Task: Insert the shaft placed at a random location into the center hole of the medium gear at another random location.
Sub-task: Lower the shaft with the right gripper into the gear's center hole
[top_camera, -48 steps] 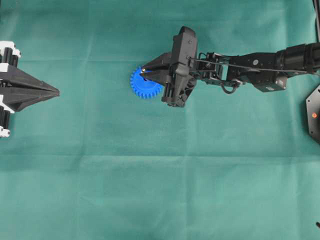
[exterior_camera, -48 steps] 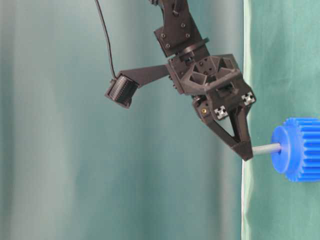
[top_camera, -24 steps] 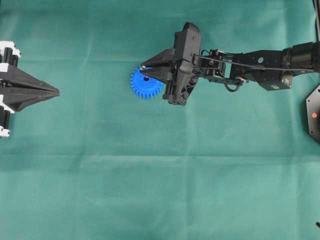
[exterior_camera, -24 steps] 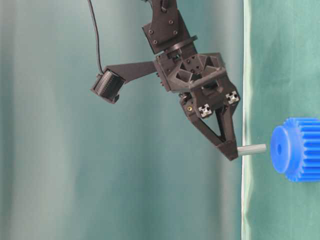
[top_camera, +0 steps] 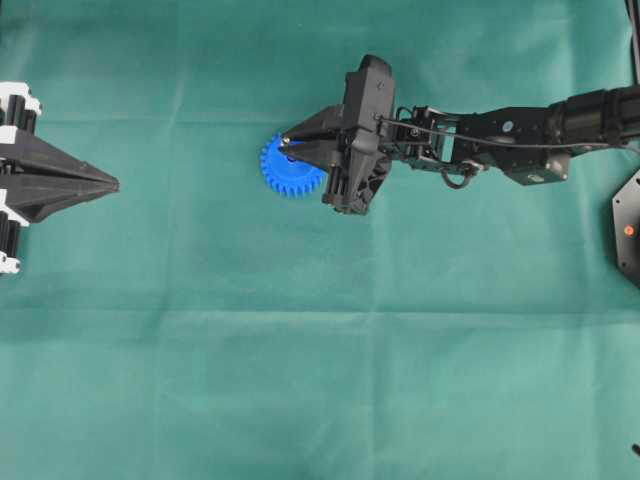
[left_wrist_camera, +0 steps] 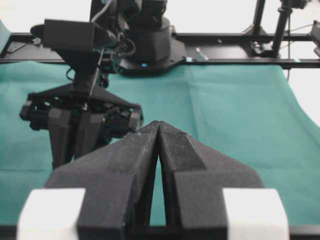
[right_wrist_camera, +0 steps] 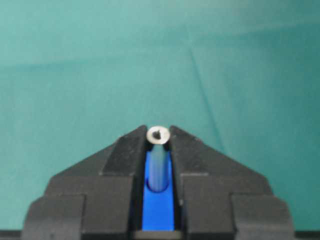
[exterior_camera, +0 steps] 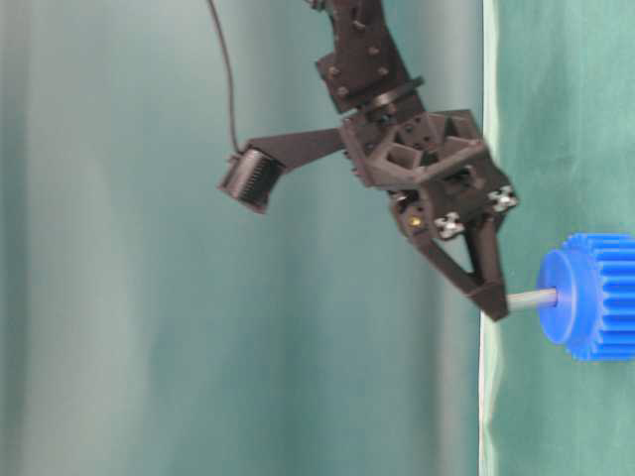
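It's too early to let go of the shaft with my right gripper; it still needs to go down into the raised middle of the blue medium gear [top_camera: 290, 158] [right_wrist_camera: 158, 186].
The blue medium gear [top_camera: 285, 175] lies flat on the green cloth. My right gripper [top_camera: 286, 144] is over it, shut on the top end of the silvery shaft [exterior_camera: 531, 297]. The shaft leans slightly, with its lower end in the center hole of the raised hub [exterior_camera: 554, 297]. In the right wrist view the shaft [right_wrist_camera: 158, 162] runs from between the fingertips [right_wrist_camera: 131, 145] down into the blue hub [right_wrist_camera: 158, 212]. My left gripper [top_camera: 112, 184] is shut and empty at the far left, and its closed tips show in the left wrist view [left_wrist_camera: 159, 128].
A black base plate [top_camera: 628, 228] sits at the right edge of the cloth. In the left wrist view the right arm [left_wrist_camera: 82, 120] stands ahead, with its base and a black rail [left_wrist_camera: 225, 37] behind it.
Half a second ago the shaft was lifted clear of the hub. It has come back down and its end sits in the hole again, as it did one second ago. The left arm has not moved.
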Robot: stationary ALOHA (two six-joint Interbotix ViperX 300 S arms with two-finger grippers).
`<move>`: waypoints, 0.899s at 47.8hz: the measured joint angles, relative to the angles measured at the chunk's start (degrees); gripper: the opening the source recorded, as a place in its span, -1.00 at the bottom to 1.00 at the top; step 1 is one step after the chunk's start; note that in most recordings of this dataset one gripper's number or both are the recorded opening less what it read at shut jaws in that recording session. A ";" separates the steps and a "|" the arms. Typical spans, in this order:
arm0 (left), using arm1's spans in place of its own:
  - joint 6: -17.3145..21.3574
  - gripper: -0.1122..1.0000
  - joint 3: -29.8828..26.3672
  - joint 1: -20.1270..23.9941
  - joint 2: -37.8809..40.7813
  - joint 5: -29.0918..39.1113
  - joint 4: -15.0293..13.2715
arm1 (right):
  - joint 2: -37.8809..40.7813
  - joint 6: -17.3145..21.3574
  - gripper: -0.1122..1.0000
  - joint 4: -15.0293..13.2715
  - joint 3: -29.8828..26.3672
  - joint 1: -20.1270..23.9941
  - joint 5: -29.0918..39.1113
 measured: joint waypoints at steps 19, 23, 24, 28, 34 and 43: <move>0.09 -0.80 0.09 -0.09 0.00 0.09 0.00 | 2.20 0.00 -0.55 1.14 0.09 0.18 -0.53; 0.09 -0.80 0.00 -0.09 -0.09 0.09 0.09 | 2.81 0.00 -0.56 1.32 0.09 0.35 -0.53; 0.09 -0.80 0.00 0.00 -0.09 0.09 0.00 | 2.90 0.00 -0.56 1.32 0.09 0.35 -0.53; 0.09 -0.80 0.00 -0.09 -0.09 0.09 0.00 | 3.08 0.00 -0.56 1.41 0.09 0.44 -0.53; 0.09 -0.80 0.00 -0.09 0.00 0.09 0.00 | 3.16 0.00 -0.56 1.49 0.26 0.44 -0.44; 0.09 -0.80 0.00 0.00 0.00 0.09 0.09 | 3.08 0.00 -0.55 1.49 0.26 0.44 -0.44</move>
